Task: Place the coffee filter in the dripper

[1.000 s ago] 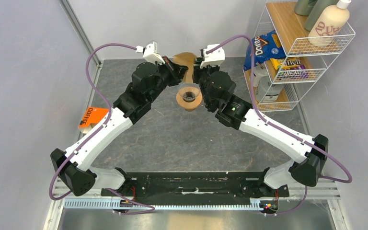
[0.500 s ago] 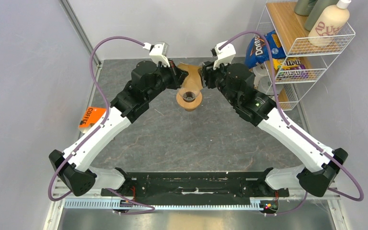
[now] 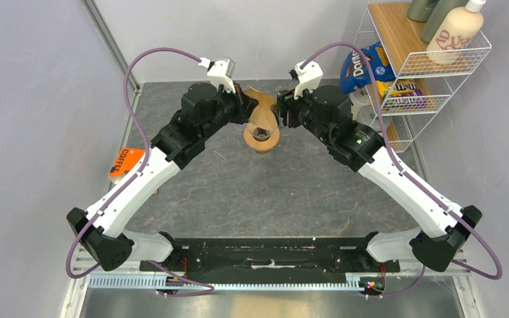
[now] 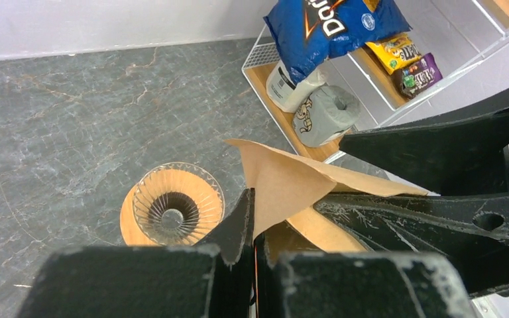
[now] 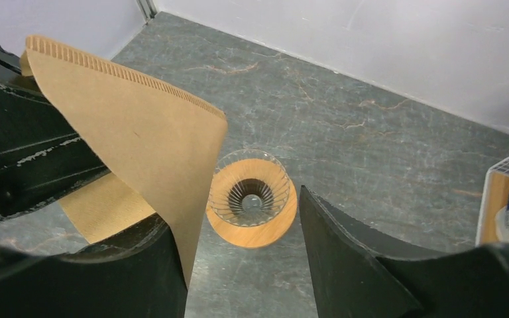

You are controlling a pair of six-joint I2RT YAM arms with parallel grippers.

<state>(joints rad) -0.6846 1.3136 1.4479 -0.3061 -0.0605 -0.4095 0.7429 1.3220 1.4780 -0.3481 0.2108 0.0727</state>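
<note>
My right gripper needs to hold the coffee filter, as the filter's opening folds over beside my left gripper, while my left gripper takes a new hold of its edge [image 4: 264,211].
The tan coffee filter [image 3: 260,109] hangs just above and behind the dripper [image 3: 262,138], a clear ribbed glass cone in a wooden ring on the grey table. My left gripper [image 3: 246,108] is shut on the filter's edge [image 4: 285,179]; its jaws [image 4: 253,222] pinch the paper, with the dripper [image 4: 172,207] below to the left. My right gripper [image 3: 280,112] is open. Its left finger [image 5: 139,265] appears slipped between the filter's two layers [image 5: 139,139]. The dripper [image 5: 250,199] shows between the spread fingers.
An orange COFFEE packet [image 3: 126,162] lies at the table's left edge under the left arm. A white wire shelf [image 3: 404,86] stands at the right with a Doritos bag [image 4: 325,26], snack packs, a paper roll [image 4: 328,112] and bottles.
Both grippers have brought the filter nearer and lower, from behind the dripper to just over it. The right arm swung out to the right, and the filter has opened.
</note>
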